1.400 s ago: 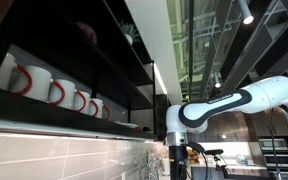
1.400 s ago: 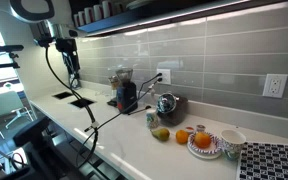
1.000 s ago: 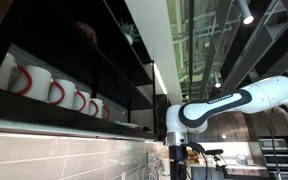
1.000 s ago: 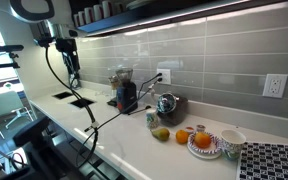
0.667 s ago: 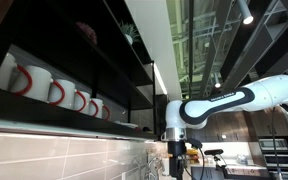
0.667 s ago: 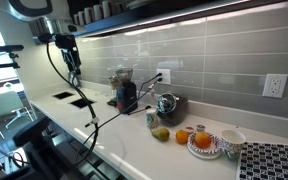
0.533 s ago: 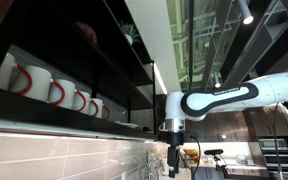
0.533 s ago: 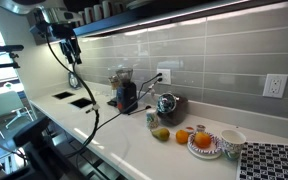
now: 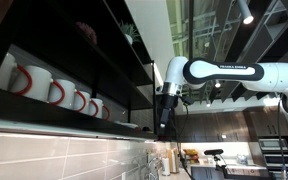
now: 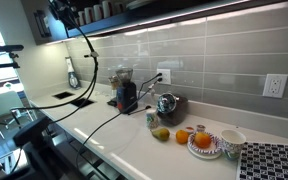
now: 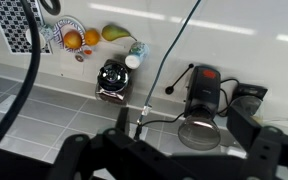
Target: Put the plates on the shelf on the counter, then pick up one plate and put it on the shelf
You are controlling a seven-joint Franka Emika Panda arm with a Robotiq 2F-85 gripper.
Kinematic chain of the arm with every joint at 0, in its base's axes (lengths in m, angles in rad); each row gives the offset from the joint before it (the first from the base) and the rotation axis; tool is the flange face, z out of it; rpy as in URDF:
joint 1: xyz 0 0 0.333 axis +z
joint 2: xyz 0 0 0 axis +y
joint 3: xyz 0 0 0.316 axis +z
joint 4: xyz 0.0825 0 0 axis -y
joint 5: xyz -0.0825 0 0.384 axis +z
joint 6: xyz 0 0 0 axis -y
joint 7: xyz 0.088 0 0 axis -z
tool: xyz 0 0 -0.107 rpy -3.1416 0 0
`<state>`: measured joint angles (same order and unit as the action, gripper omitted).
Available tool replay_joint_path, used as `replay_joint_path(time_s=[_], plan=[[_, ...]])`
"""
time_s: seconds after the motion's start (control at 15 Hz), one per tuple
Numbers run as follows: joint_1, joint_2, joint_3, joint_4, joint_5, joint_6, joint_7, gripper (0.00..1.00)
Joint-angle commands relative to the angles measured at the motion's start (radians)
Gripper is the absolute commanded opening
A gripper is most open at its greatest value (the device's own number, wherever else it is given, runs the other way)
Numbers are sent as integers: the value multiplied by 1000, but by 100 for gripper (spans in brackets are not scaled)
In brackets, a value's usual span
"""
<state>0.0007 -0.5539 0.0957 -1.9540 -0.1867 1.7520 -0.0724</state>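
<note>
I close next on the white plate's rim [image 9: 131, 124] on the black shelf, just past the row of mugs.
The black shelf [image 9: 89, 55] runs along the wall above the counter and also shows along the top of an exterior view [image 10: 134, 10]. A small pale plate shows on it near its end, and a patterned one on the counter. My gripper [image 9: 164, 124] hangs fingers-down beside the shelf's end, at the height of its lower tier. In the wrist view my gripper [image 11: 164, 152] is open and empty, its dark fingers spread wide above the counter far below. In an exterior view my arm [image 10: 69, 12] is at the top left, against the shelf, and the fingers are hard to make out there.
White mugs with red handles [image 9: 54, 92] line the shelf. On the counter [image 10: 124, 140] stand a black grinder [image 10: 126, 96], a shiny round-lidded item [image 10: 166, 104], a patterned dish with oranges [image 10: 204, 143], a patterned cup [image 10: 231, 137] and a patterned mat [image 10: 274, 162]. A cable hangs from the arm.
My arm has risen from well above the counter to shelf height, carrying the gripper up and in toward the shelf. Nothing on the counter has moved.
</note>
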Motion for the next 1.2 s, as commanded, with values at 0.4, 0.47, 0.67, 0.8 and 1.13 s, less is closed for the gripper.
replay_joint_path(time_s=[0.4, 0.47, 0.67, 0.8, 1.13], plan=[[15, 51, -8, 106, -182, 54, -142, 100], [16, 65, -12, 134, -212, 72, -179, 100], [28, 102, -50, 186, -261, 187, -305, 100], [24, 144, -86, 229, -281, 291, -398, 100], [12, 121, -84, 186, -255, 297, -368, 100]])
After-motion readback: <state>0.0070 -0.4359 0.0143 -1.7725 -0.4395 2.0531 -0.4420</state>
